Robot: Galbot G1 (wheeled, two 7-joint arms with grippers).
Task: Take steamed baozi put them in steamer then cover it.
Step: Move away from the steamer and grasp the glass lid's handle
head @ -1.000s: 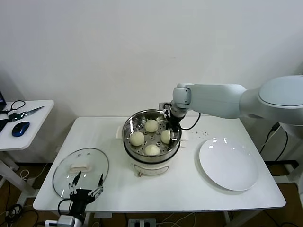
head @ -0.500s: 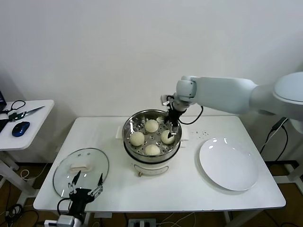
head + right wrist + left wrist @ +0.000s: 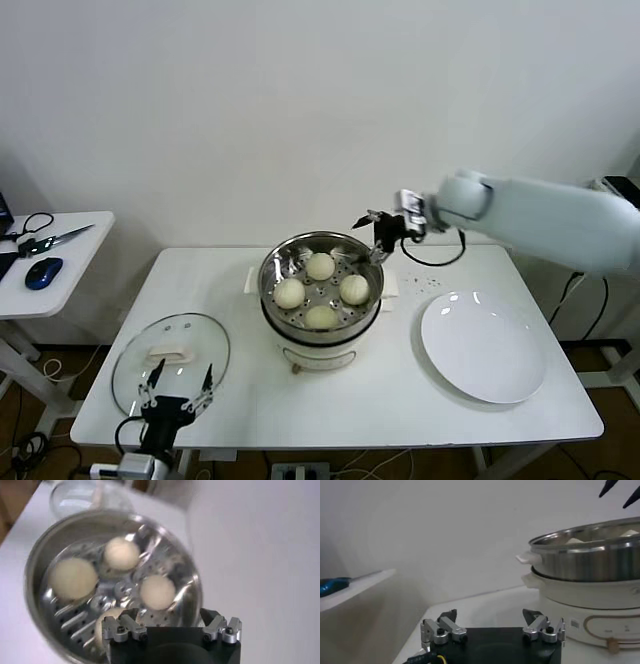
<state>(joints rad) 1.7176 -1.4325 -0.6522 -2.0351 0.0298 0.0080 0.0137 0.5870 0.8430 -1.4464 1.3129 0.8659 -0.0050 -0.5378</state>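
Next, I close my left gripper on the middle of the white handle [image 3: 170, 354] on the glass cover to lift it.
Several cream-white baozi [image 3: 320, 265] [image 3: 157, 592] lie on the perforated bottom of the shiny steamer [image 3: 272, 272] [image 3: 35, 567] [image 3: 590, 550], which sits on its white pot base at the table's middle. My right gripper [image 3: 370, 238] [image 3: 170, 616] hangs open and empty just above the steamer's back right rim. The cover [image 3: 170, 350], a glass lid with a white handle, lies flat on the table at the front left. My left gripper [image 3: 182, 373] [image 3: 492, 617] is open and empty at the cover's near edge, low by the table's front.
A bare white plate [image 3: 483, 345] lies to the right of the steamer. Small black specks sit behind it near the table's back edge. A side table [image 3: 50, 260] with a blue mouse and scissors stands at the far left.
My right gripper has risen out of the steamer and drawn back to the right, leaving the right-hand bun inside. The left arm has risen slightly.
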